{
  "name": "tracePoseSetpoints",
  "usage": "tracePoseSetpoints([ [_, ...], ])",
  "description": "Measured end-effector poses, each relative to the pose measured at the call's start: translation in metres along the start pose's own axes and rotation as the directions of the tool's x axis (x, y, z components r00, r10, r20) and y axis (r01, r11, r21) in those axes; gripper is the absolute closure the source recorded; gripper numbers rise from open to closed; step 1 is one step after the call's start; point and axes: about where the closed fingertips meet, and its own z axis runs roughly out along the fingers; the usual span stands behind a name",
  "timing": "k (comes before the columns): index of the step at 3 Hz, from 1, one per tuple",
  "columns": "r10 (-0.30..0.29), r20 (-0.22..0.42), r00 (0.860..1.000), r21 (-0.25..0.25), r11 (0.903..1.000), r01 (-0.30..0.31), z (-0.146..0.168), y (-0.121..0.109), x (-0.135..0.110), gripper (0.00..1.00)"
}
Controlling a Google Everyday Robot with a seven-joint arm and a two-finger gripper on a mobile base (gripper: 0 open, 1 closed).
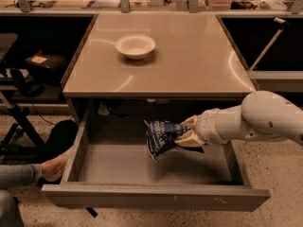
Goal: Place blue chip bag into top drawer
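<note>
My gripper will let go of the blue chip bag on the grey bottom in the middle of the top drawer [168, 151]. It now hangs inside the drawer's opening.
The blue chip bag [162, 137] is a crumpled navy foil bag with white lettering. My gripper [185, 132] is shut on its right edge and holds it above the middle of the top drawer. The white arm reaches in from the right. The top drawer [156, 196] is pulled out wide under the table, with a bare grey floor [128, 164] and a plain front panel. The bag hangs inside the drawer's opening, a little above the floor.
A white bowl [135, 46] stands on the tan table top [189, 56]. A person's hand [54, 167] rests at the drawer's left wall, with a sleeve at the lower left. Dark shelving and cables fill the left side. A slanted rod [270, 44] leans at the right.
</note>
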Motion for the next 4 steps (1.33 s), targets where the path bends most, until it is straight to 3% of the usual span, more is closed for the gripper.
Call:
tracePoseSetpoints([
  [1,-0.001,0.000,1.000,0.001,1.0000,0.001,-0.001,0.000,-0.001,1.00],
  [2,-0.008,-0.042,0.999,-0.004,1.0000,0.008,0.011,0.006,0.013,1.00],
  [3,0.022,-0.078,0.997,-0.012,0.9996,-0.023,0.039,0.009,0.058,1.00],
  [4,0.033,-0.077,0.996,-0.020,0.9992,-0.034,0.044,0.011,0.064,0.81],
])
